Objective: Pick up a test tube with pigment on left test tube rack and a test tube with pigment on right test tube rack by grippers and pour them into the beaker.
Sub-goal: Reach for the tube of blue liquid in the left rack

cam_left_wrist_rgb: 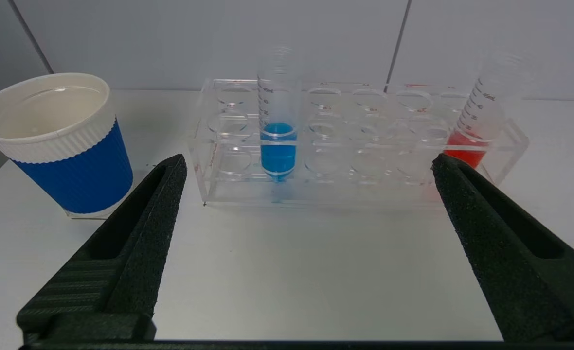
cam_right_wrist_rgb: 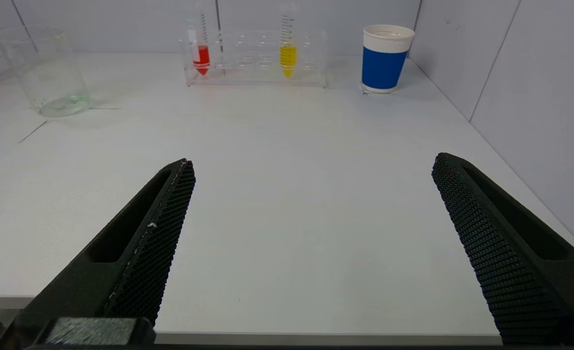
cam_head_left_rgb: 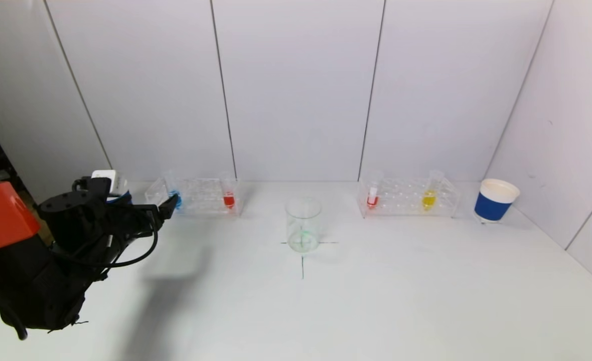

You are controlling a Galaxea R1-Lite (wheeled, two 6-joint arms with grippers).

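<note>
The robot's left gripper will next move to the blue-pigment tube and close on the tube's upper part [cam_head_left_rgb: 170, 181] [cam_left_wrist_rgb: 277, 78], just under the tube's rim.
The left clear rack [cam_head_left_rgb: 200, 198] holds a blue-pigment tube [cam_head_left_rgb: 174, 198] and a red-pigment tube [cam_head_left_rgb: 229, 199]. The right clear rack [cam_head_left_rgb: 409, 199] holds a red tube [cam_head_left_rgb: 372, 199] and a yellow tube [cam_head_left_rgb: 429, 198]. The empty glass beaker [cam_head_left_rgb: 303, 224] stands between them on a cross mark. My left gripper [cam_head_left_rgb: 168, 206] is open and empty, just in front of the left rack. In the left wrist view the gripper [cam_left_wrist_rgb: 309, 165] faces the rack [cam_left_wrist_rgb: 355, 189], with the blue tube [cam_left_wrist_rgb: 278, 146] between its fingers' lines and the red tube [cam_left_wrist_rgb: 469, 146] by one fingertip. My right gripper [cam_right_wrist_rgb: 311, 165] is open and empty near the table's front edge, outside the head view.
A blue paper cup [cam_head_left_rgb: 495, 200] stands right of the right rack. Another blue cup [cam_left_wrist_rgb: 68, 155] stands left of the left rack, half hidden by my arm in the head view. White walls close the back and the right side.
</note>
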